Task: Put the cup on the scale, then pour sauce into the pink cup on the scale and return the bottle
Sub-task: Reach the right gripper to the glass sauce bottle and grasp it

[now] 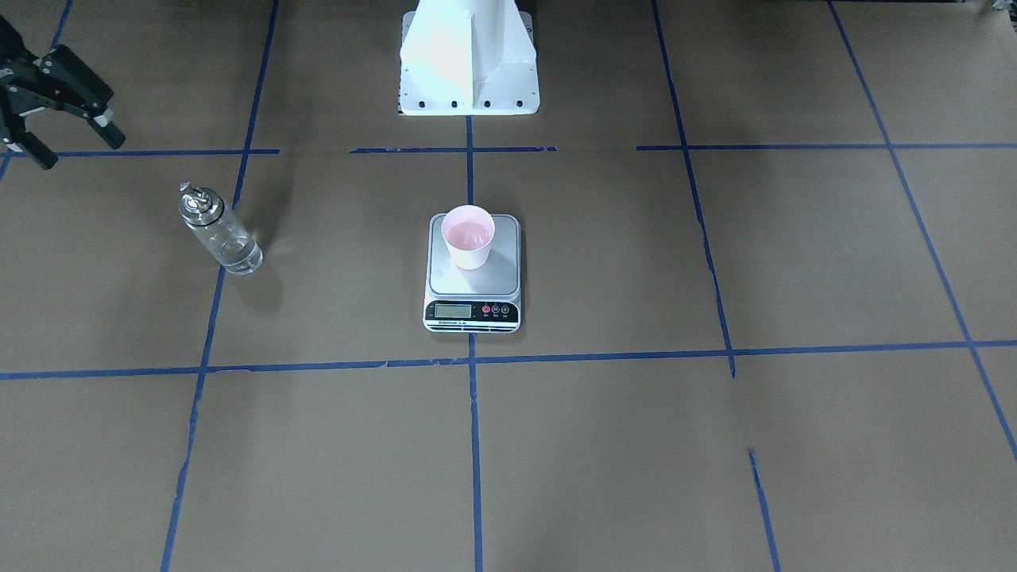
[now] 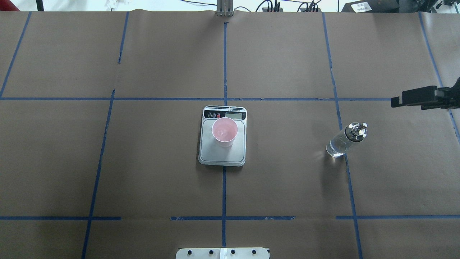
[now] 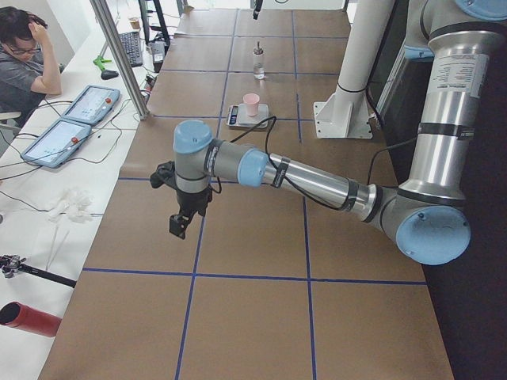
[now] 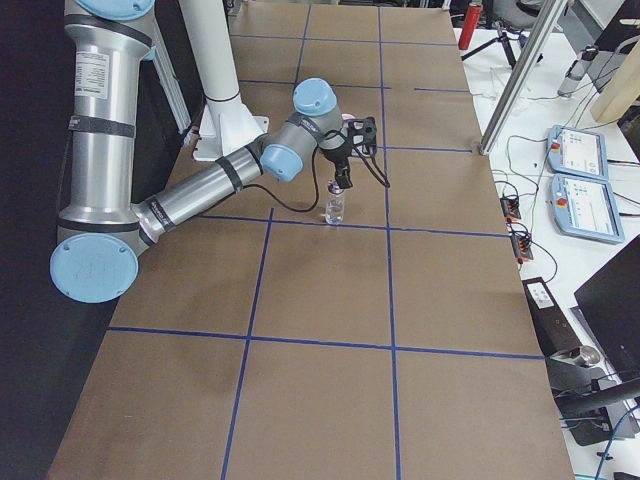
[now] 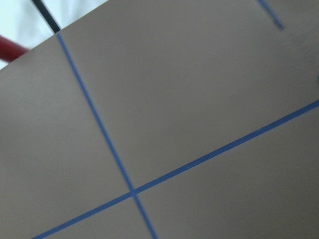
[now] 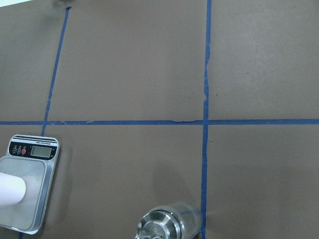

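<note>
The clear glass bottle's upper body (image 1: 224, 234) (image 6: 183, 214), just below its silver cap, is the place my right gripper will go to next and close on.
The pink cup (image 1: 468, 236) (image 2: 224, 132) stands upright on the silver platform of the scale (image 1: 477, 280) (image 2: 222, 157) at the table's middle. The clear glass bottle (image 1: 221, 234) (image 2: 345, 142) with its silver cap stands upright on the paper, well off to the robot's right of the scale. My right gripper (image 1: 79, 150) (image 2: 395, 101) hangs open and empty, above and just beyond the bottle, touching nothing. The right wrist view looks down on the bottle cap (image 6: 167, 226) and the scale (image 6: 32, 149). My left gripper (image 3: 181, 222) shows only in the exterior left view; I cannot tell its state.
Brown paper with a grid of blue tape lines covers the table. The robot's white base (image 1: 469, 59) stands behind the scale. A seated person (image 3: 24, 63), two tablets (image 3: 67, 134) and a red cylinder (image 3: 32, 319) are beside the table's far edge.
</note>
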Tool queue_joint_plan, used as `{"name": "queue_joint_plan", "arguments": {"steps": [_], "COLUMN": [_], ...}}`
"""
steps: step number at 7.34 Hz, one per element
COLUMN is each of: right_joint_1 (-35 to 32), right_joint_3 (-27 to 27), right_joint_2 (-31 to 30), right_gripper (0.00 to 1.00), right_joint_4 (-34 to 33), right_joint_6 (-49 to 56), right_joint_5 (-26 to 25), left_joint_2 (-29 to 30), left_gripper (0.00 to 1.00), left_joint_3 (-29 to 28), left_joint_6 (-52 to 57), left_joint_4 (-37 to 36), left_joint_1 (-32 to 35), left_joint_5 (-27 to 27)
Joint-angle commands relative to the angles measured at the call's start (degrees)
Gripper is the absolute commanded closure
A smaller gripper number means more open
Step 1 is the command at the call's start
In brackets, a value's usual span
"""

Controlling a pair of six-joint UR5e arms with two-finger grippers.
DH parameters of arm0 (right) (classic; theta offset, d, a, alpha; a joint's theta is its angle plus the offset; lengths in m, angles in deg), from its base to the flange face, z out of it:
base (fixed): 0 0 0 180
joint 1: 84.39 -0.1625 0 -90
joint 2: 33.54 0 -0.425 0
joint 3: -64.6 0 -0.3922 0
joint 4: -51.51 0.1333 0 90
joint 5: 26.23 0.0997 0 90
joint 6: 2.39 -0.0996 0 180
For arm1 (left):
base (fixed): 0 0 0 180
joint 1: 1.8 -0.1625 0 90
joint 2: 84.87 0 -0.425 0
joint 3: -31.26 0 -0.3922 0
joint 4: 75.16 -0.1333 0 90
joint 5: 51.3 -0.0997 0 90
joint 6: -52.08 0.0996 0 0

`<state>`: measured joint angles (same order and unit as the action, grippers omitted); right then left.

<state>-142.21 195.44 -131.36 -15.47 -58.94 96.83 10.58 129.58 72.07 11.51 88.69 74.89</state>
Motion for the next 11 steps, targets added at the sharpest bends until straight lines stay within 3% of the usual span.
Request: {"name": "queue_joint_plan", "arguments": {"steps": [1,3,4,5,6,7,8,11], "right_joint_1": [12.48,29.52,37.70,45.61,50.56,52.44,52.46,52.28], "right_joint_3": [7.46,8.29,8.03,5.41,-0.18,-6.59,-10.57,-14.74], "right_joint_2": [-5.52,-10.18,-13.77,-14.51,-13.99,-12.59,-10.49,-6.78], "right_gripper": [0.00,0.00,0.00,0.00,0.00,0.00,0.00,0.00], "right_joint_4": [-0.17,2.97,6.65,7.64,12.44,19.10,20.47,20.84], "right_joint_6": [-5.56,-12.14,-15.66,-19.09,-20.87,-20.28,-19.05,-15.81], "right_joint_5": [-13.91,-35.60,-45.36,-56.85,-64.19,-68.88,-70.84,-72.96], "left_joint_2": [-2.53,-5.25,-5.62,-5.71,-5.71,-5.71,-5.71,-7.99], "left_gripper": [0.00,0.00,0.00,0.00,0.00,0.00,0.00,0.00], "left_joint_3": [-2.08,-1.73,-0.94,-0.75,-0.23,-0.23,-0.14,2.58], "left_joint_6": [4.88,-0.96,-4.31,-4.43,-4.43,-4.43,-4.35,-4.43], "left_joint_4": [-1.76,-1.51,-1.42,-1.33,-1.24,-1.24,-1.24,-1.24], "left_joint_1": [3.47,3.38,3.29,3.29,3.38,3.38,3.29,3.29], "left_joint_5": [0.81,9.28,10.72,10.74,10.74,10.74,10.74,10.74]}}
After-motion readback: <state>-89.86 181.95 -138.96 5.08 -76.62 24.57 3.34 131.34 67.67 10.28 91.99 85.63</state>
